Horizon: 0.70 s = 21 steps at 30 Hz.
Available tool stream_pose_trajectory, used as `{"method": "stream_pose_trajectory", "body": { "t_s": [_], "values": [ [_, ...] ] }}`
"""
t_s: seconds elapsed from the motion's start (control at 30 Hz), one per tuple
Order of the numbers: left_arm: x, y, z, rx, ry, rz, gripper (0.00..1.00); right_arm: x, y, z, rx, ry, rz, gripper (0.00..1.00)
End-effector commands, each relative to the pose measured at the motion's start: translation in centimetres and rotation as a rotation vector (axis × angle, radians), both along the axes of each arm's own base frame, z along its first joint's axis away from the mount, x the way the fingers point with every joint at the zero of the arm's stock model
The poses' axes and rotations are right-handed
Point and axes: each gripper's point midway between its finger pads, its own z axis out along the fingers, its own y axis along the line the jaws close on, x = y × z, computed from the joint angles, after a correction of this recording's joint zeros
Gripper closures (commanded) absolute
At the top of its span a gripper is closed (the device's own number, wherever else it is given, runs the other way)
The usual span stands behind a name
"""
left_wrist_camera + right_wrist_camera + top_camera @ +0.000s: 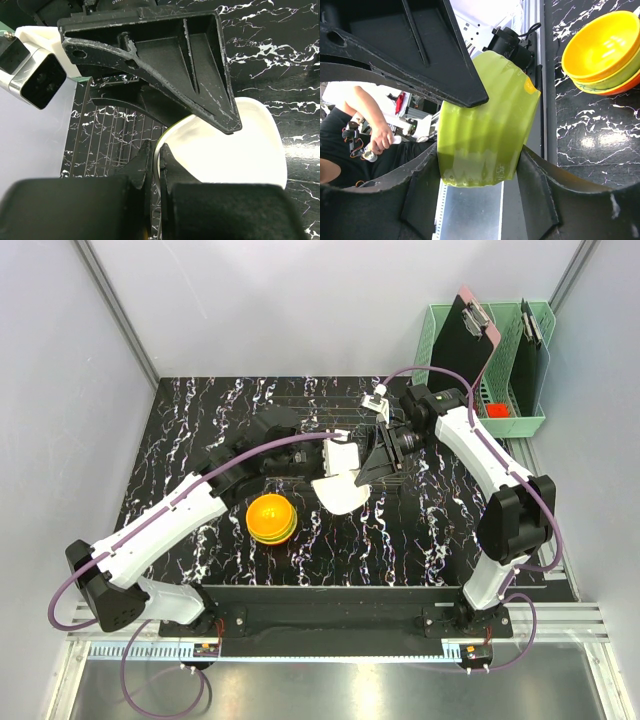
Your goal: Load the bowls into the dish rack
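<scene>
The lime green bowl, now held by both my grippers, will be put down by my right gripper in the front half of the dish rack (pixel 366 454), toward the side of the mint-green basket.
My left gripper (pixel 338 466) (pixel 159 160) is shut on the rim of a lime green bowl with a cream-white inside (pixel 340 494) (pixel 225 160) and holds it tilted above the table's middle. A lime green edge shows under that rim. My right gripper (pixel 372 468) (pixel 480 150) has the same lime green bowl (pixel 485 120) filling the gap between its fingers and touching both. One of its fingers (pixel 200 75) reaches over the bowl's white inside. Three more bowls, yellow-green, orange and red-orange, sit nested in a stack (pixel 270 518) (pixel 607 50) on the table, left of both grippers. The wire dish rack (pixel 310 405) (pixel 112 145) lies just behind the grippers.
A mint-green plastic basket (pixel 487 360) with clipboards stands at the back right, on the black marbled table (pixel 200 440). Grey walls close in the left and back sides. A person shows beyond the near edge in the right wrist view (pixel 350 125).
</scene>
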Motion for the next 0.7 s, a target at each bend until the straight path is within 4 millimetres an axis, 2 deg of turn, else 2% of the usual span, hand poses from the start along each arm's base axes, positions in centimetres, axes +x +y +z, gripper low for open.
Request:
{"method": "stream_pose_trajectory", "body": {
  "t_s": [0.0, 0.07, 0.1, 0.17, 0.2, 0.3, 0.37, 0.53, 0.57, 0.67],
  "values": [
    [-0.3, -0.9, 2.7, -0.084, -0.055, -0.037, 1.0, -1.8, -0.2, 3.7, 0.105, 0.121, 0.008, 0.74],
    [-0.5, -1.0, 2.6, -0.084, -0.049, -0.043, 1.0, -1.8, -0.2, 3.7, 0.107, 0.121, 0.009, 0.85],
    [-0.5, -1.0, 2.5, -0.085, -0.042, -0.041, 1.0, -1.9, -0.2, 3.7, 0.104, 0.118, 0.01, 0.95],
    [-0.4, -1.0, 2.5, -0.086, -0.033, -0.035, 0.92, -1.7, -0.2, 3.6, 0.102, 0.119, 0.01, 1.0],
    [-0.4, -1.0, 2.5, -0.087, -0.032, -0.033, 0.87, -1.7, -0.2, 3.5, 0.1, 0.121, 0.008, 1.0],
    [-0.5, -1.0, 2.6, -0.09, -0.03, -0.034, 0.83, -1.7, -0.2, 3.4, 0.098, 0.126, 0.008, 1.0],
    [-0.5, -1.0, 2.5, -0.089, -0.028, -0.033, 0.67, -1.6, -0.1, 3.2, 0.094, 0.128, 0.009, 1.0],
    [-0.4, -0.8, 2.8, -0.093, -0.036, -0.021, 0.5, -1.4, -0.1, 2.7, 0.082, 0.135, 0.006, 1.0],
    [-0.3, -0.7, 2.8, -0.094, -0.033, -0.014, 0.4, -1.3, -0.1, 2.5, 0.079, 0.14, 0.006, 1.0],
    [0.2, -0.5, 3.1, -0.106, -0.027, 0.033, 0.21, -1.0, 0.0, 1.9, 0.052, 0.133, 0.004, 1.0]
  ]
}}
